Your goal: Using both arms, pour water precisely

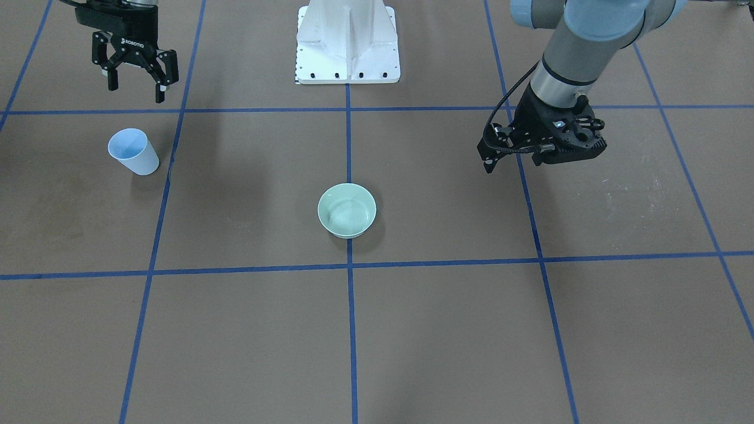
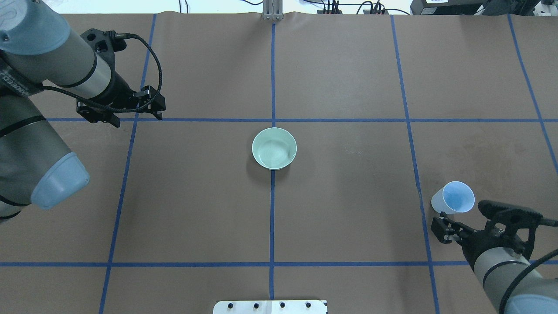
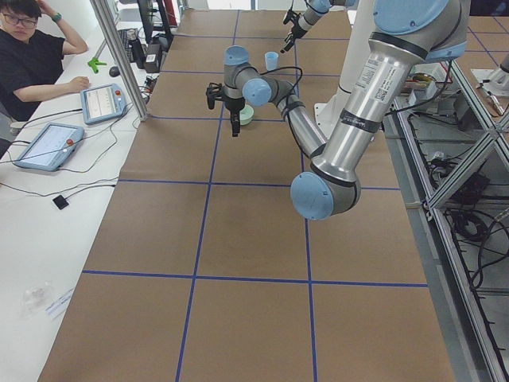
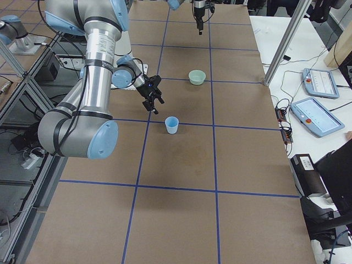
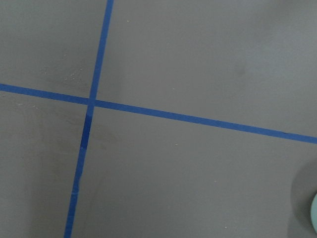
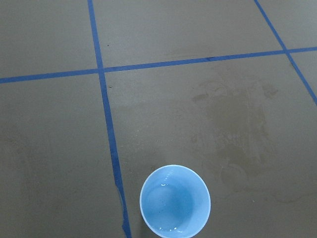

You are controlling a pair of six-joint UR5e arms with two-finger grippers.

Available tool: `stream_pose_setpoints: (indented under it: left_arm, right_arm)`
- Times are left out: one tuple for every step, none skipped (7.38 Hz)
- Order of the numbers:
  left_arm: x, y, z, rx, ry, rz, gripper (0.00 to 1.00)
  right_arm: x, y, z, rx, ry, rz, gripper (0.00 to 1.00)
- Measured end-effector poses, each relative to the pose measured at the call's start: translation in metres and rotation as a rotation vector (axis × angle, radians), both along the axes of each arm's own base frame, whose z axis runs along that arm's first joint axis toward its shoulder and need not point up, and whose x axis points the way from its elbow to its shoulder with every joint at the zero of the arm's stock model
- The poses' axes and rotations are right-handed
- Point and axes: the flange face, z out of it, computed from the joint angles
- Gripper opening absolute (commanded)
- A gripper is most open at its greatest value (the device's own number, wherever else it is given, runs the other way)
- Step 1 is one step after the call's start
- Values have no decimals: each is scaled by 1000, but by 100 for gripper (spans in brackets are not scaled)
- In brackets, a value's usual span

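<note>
My right gripper needs to move down next and close on the middle of the body (image 1: 144,159) of the light blue cup, under the cup's rim.
A light blue cup (image 1: 134,152) stands upright on the brown table, on my right side. In the right wrist view the cup (image 6: 174,206) holds water (image 6: 168,229), seen as faint glints. My right gripper (image 1: 135,89) is open and empty, hanging above and just behind the cup (image 2: 453,197). A pale green bowl (image 1: 347,209) sits at the table's centre on the blue line; it shows faint reflections inside (image 2: 274,148). My left gripper (image 1: 488,166) points down, is open and empty, and is well apart from the bowl on my left side.
The white pedestal base (image 1: 347,44) stands at the robot's edge of the table. Blue tape lines (image 1: 349,306) divide the brown paper. A damp stain (image 6: 233,134) lies beyond the cup. An operator (image 3: 32,56) and tablets sit along the far side.
</note>
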Motion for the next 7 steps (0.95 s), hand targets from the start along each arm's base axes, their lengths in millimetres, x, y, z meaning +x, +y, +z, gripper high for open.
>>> stream_pose_setpoints:
  left_arm:
    - [-1,1,8,0,-10,9,100]
    - [-1,2,12,-2,-15,14,100]
    - [0,2,14,-3,-17,17,100]
    - [1,2,15,-3,-18,20,100]
    - [3,2,17,-3,-21,25,100]
    - [4,3,18,-3,-23,27,100]
    - [5,3,19,-3,-25,29,100]
  right_arm:
    - [-14,11,17,50,-2,36,99]
    - [-26,19,36,95,3,63,99]
    - [-33,22,50,127,8,86,99]
    - [-40,24,63,151,11,109,99]
    - [-50,24,75,176,18,125,99]
    - [-59,23,84,195,27,135,99]
    - [-63,23,92,208,39,139,99]
